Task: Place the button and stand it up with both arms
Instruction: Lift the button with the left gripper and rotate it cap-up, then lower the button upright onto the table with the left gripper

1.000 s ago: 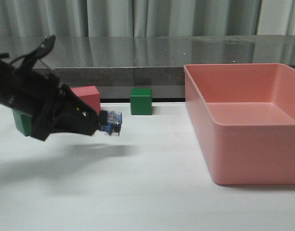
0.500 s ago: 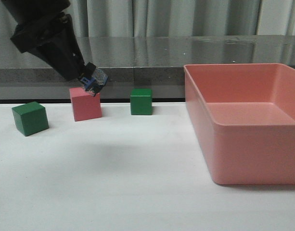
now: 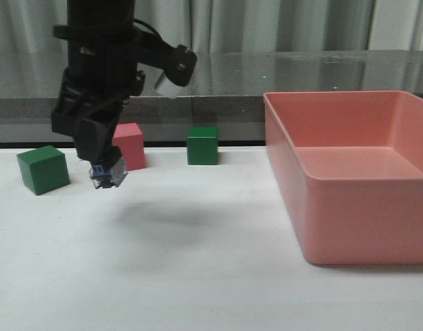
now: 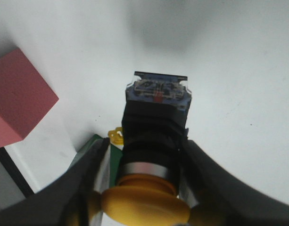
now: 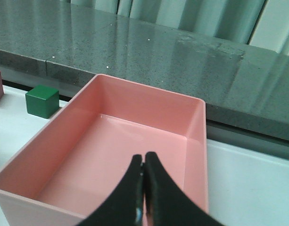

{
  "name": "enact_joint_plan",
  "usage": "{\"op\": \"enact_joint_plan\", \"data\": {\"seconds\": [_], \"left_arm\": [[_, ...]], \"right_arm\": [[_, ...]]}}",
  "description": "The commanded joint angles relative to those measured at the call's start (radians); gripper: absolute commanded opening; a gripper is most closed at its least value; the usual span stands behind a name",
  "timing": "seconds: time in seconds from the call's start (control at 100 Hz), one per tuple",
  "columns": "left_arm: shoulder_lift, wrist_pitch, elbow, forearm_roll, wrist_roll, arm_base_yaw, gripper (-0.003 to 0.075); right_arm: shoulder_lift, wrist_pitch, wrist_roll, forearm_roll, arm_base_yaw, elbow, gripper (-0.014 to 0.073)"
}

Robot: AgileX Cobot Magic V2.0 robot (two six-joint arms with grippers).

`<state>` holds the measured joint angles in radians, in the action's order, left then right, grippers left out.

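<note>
Next, my left gripper stands the button base-down on the bare white table (image 3: pixel 111 217) (image 4: pixel 170 44) in front of the pink cube.
My left gripper (image 3: pixel 104 167) points straight down over the white table and is shut on the button (image 3: pixel 106 176). The button's clear-blue base faces down and hangs a little above the table, in front of the pink cube (image 3: pixel 133 143). In the left wrist view the fingers (image 4: pixel 94 162) clamp the button (image 4: pixel 153 132) at its black barrel and silver collar, with the yellow cap nearest the camera. My right gripper (image 5: pixel 144 157) is shut and empty above the pink bin (image 5: pixel 149 92). It is out of the front view.
A green cube (image 3: pixel 43 169) sits left of the left gripper. Another green cube (image 3: pixel 202 145) sits right of the pink cube, near the bin (image 3: pixel 363 221) on the right side of the table. A grey ledge runs along the back.
The left arm has swung from a tilted pose up by the pink cube to vertical. The button has turned so that its base faces downward, above the table.
</note>
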<state>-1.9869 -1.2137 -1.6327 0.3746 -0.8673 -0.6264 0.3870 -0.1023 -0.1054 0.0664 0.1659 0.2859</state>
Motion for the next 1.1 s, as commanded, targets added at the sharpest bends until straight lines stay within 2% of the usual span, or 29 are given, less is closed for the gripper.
{"op": "enact_joint_plan", "data": {"seconds": [0.0,0.08,1.09], "left_arm": [[0.026,-0.042,-0.035,0.089,0.024,-0.030,-0.0019],[0.005,-0.046,-0.036,0.129,0.024,-0.039,-0.0019],[-0.073,-0.022,-0.037,0.087,0.020,-0.040,-0.0019]], "right_arm": [[0.005,0.070,0.001,0.008,-0.004,0.026,-0.0060],[0.005,0.070,0.001,0.008,-0.004,0.026,-0.0060],[0.005,0.070,0.001,0.008,-0.004,0.026,-0.0060]]}}
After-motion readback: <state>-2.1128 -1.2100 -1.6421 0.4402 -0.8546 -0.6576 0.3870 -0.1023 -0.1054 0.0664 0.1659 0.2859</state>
